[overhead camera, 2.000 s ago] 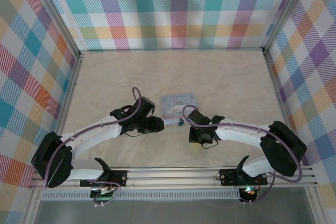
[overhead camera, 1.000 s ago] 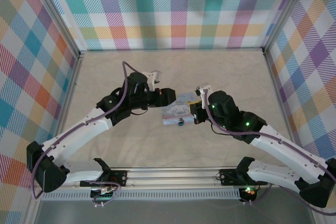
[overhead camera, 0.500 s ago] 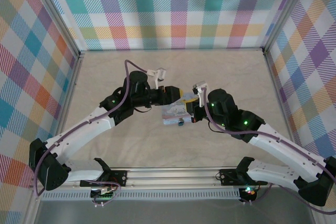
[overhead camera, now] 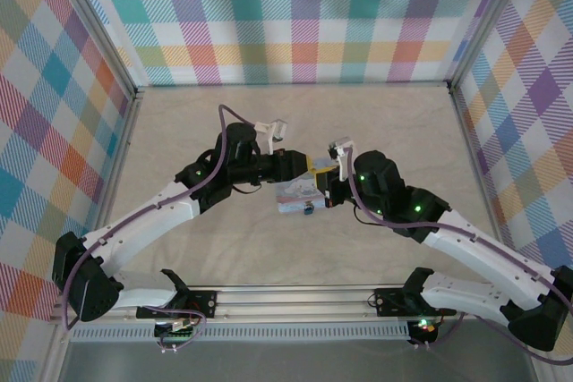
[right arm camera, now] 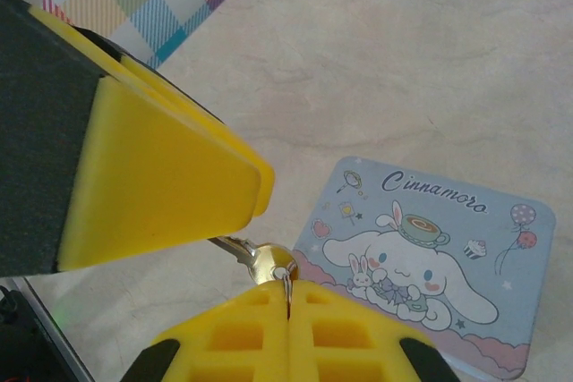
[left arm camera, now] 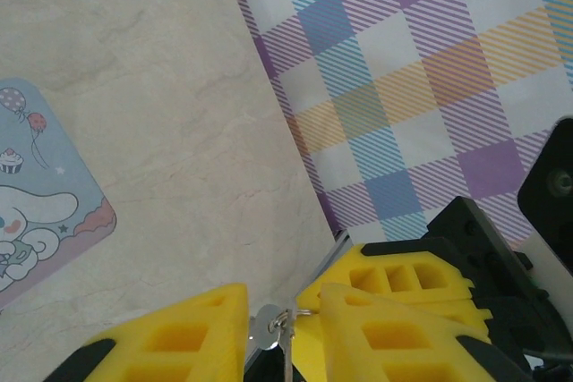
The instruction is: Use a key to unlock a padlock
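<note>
My right gripper is holding the key just by its small ring, so my left gripper will hold the blade while my right gripper takes the key's head [right arm camera: 271,262].
The key [right arm camera: 267,259] hangs in the air on a small ring, and my right gripper [right arm camera: 288,288] is shut on that ring. Its blade points toward a yellow finger [right arm camera: 161,176] of my left gripper. In the left wrist view the key [left arm camera: 262,330] sits in the gap of my left gripper [left arm camera: 284,306], whose jaws stand apart on either side of it. The padlock [overhead camera: 307,208], tiny and dark with a silvery part, lies on the table by the near edge of the tin. Both grippers, left [overhead camera: 309,165] and right [overhead camera: 329,183], meet above the tin.
The light-blue tin [overhead camera: 300,191] with a white cartoon dog lies flat mid-table, also seen from the right wrist [right arm camera: 430,248] and the left wrist [left arm camera: 36,221]. Checkered walls [overhead camera: 304,15] close off the back and sides. The marbled tabletop [overhead camera: 394,131] stretches around it.
Both arms swung up from the near side to meet above the tin. In the last second the left gripper edged right onto the key. The padlock stayed put.
</note>
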Robot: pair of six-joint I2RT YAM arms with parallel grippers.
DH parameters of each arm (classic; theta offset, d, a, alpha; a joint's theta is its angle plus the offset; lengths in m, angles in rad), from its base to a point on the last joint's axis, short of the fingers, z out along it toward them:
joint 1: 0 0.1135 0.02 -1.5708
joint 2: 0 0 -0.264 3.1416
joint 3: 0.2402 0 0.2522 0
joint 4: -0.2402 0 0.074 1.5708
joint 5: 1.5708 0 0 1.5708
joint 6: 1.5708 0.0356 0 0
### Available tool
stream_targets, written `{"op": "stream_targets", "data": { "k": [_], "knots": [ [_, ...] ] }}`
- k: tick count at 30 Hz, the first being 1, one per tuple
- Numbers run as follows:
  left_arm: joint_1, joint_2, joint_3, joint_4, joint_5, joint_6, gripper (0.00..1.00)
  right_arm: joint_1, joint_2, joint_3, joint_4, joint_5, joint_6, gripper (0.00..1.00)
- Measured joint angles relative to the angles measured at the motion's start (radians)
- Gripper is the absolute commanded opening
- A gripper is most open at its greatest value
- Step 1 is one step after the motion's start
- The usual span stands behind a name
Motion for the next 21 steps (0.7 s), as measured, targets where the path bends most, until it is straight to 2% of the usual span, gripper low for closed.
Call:
{"op": "stream_targets", "data": {
  "k": [8, 18, 20, 21],
  "knots": [
    [-0.005, 0.000, -0.011, 0.001, 0.002, -0.003, 0.25, -0.019, 0.009, 0.000, 0.000, 0.000, 0.028, 0.00],
    [-0.006, 0.000, -0.016, 0.005, 0.002, -0.003, 0.09, -0.025, 0.009, 0.000, 0.000, -0.024, 0.045, 0.00],
    [-0.006, 0.000, -0.016, 0.012, 0.002, -0.003, 0.00, -0.025, 0.009, 0.000, 0.001, -0.027, 0.049, 0.00],
    [-0.006, 0.000, -0.016, 0.017, 0.002, 0.000, 0.00, -0.025, 0.009, 0.000, 0.002, -0.029, 0.049, 0.00]
  ]
}}
